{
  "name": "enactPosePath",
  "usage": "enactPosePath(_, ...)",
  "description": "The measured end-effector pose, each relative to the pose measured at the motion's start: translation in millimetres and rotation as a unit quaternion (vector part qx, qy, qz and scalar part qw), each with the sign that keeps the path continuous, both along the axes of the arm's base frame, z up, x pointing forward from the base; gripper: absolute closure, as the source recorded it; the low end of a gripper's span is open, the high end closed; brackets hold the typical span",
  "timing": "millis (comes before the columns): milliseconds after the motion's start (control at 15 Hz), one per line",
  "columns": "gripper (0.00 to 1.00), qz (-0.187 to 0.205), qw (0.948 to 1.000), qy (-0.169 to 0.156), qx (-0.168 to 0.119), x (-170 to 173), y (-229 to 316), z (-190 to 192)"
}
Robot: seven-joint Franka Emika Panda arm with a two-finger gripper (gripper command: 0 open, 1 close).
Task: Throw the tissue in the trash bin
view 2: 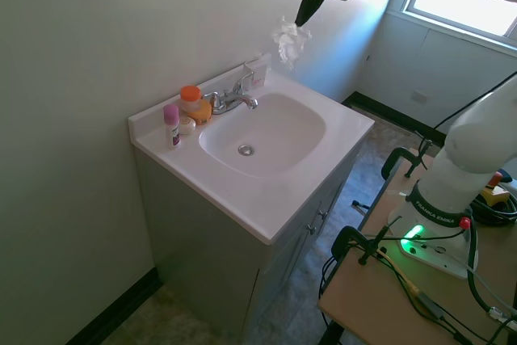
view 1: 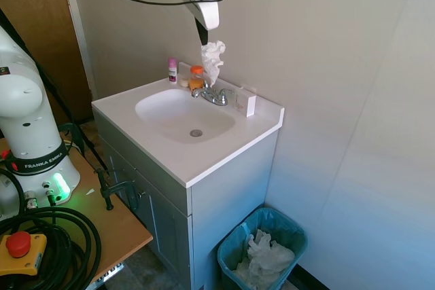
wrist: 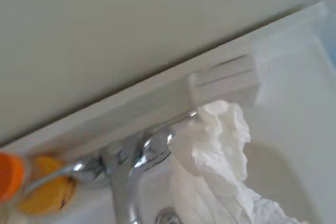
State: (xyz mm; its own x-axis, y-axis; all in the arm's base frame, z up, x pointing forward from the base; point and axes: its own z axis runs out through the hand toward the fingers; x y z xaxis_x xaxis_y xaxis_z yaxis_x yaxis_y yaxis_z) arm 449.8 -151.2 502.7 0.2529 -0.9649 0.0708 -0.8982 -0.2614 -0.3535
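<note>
My gripper will let go of the tissue over the trash bin, to drop onto the crumpled white paper inside the teal-blue bag (view 1: 262, 259).
A crumpled white tissue (view 1: 213, 60) hangs in the air above the faucet, pinched at its top by my gripper (view 1: 202, 40), which is shut on it. The same tissue (view 2: 288, 41) dangles under the gripper (view 2: 305, 15) in the second exterior view, and it fills the lower right of the wrist view as a wrinkled white wad (wrist: 220, 161). The trash bin (view 1: 234, 245), dark with a teal-blue bag, stands on the floor to the right of the cabinet, well below the gripper. It is out of view in the second exterior view.
A white sink (view 1: 185, 115) tops the grey cabinet (view 1: 224, 215). A chrome faucet (view 1: 212, 95), an orange-capped bottle (view 1: 196, 77), a pink-capped bottle (view 1: 172, 70) and a small white box (view 1: 246, 102) line the back edge. Crumpled white paper (view 1: 267, 257) lies inside the bin. Walls close in behind and right.
</note>
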Motion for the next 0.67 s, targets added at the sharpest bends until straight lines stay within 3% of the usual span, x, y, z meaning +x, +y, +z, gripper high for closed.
enactPosePath(333, 1.00, -0.104, 0.9945, -0.005, 0.004, -5, -98, -23)
enactPosePath(667, 1.00, -0.181, 0.9831, 0.018, 0.021, -20, -188, -60)
